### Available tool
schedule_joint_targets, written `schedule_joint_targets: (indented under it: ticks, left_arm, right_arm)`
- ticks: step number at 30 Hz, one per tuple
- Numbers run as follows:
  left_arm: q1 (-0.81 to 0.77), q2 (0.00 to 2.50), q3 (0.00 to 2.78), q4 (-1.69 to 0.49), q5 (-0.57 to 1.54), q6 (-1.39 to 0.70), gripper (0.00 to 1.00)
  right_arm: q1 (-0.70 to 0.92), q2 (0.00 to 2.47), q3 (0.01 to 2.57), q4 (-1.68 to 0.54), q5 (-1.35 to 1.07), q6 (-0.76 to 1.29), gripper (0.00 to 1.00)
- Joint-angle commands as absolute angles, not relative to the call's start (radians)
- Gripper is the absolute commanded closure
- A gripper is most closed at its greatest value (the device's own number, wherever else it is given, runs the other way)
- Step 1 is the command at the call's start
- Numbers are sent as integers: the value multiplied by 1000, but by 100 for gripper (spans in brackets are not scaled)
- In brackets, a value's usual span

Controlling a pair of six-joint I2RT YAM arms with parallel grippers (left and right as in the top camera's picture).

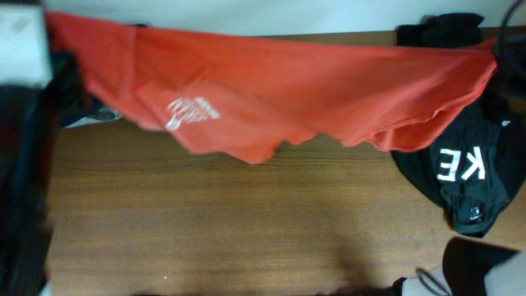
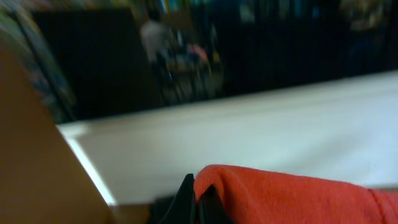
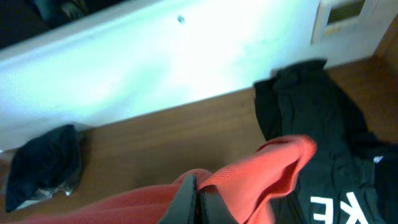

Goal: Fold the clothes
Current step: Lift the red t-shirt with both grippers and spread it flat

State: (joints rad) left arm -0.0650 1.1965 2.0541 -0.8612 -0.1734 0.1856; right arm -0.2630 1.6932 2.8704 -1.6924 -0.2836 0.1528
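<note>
The red-orange T-shirt's end in my left gripper will be let go on the table [image 1: 187, 63] beside the dark navy pile.
The red-orange T-shirt [image 1: 279, 78] hangs stretched across the far side of the table, held up at both ends, its lower edge drooping in the air above the wood. A white logo [image 1: 191, 112] shows on its left part. My left gripper [image 2: 196, 202] is shut on the shirt's left end [image 2: 292, 199]. My right gripper [image 3: 198, 196] is shut on its right end [image 3: 273, 168]. Both grippers are mostly hidden in the overhead view.
A black garment with white letters [image 1: 464, 177] lies at the right edge, also in the right wrist view [image 3: 323, 130]. A dark navy pile [image 3: 43, 165] lies at the far left of the wooden table [image 1: 246, 222]. A white wall runs behind.
</note>
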Motion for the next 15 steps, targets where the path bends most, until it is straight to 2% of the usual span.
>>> schedule_joint_targets:
  ticks: [1, 7, 15]
  left_arm:
    - [-56, 1100, 2068, -867, -207, 185, 100]
    - [-56, 1017, 2067, -887, -239, 229, 100]
    - [-56, 1104, 2067, -912, -295, 229, 100]
  right_arm:
    - [-275, 1626, 2885, -1699, -285, 142, 96]
    - [-275, 1576, 2883, -1699, -316, 147, 96]
    - [-275, 1584, 2774, -1698, -348, 150, 96]
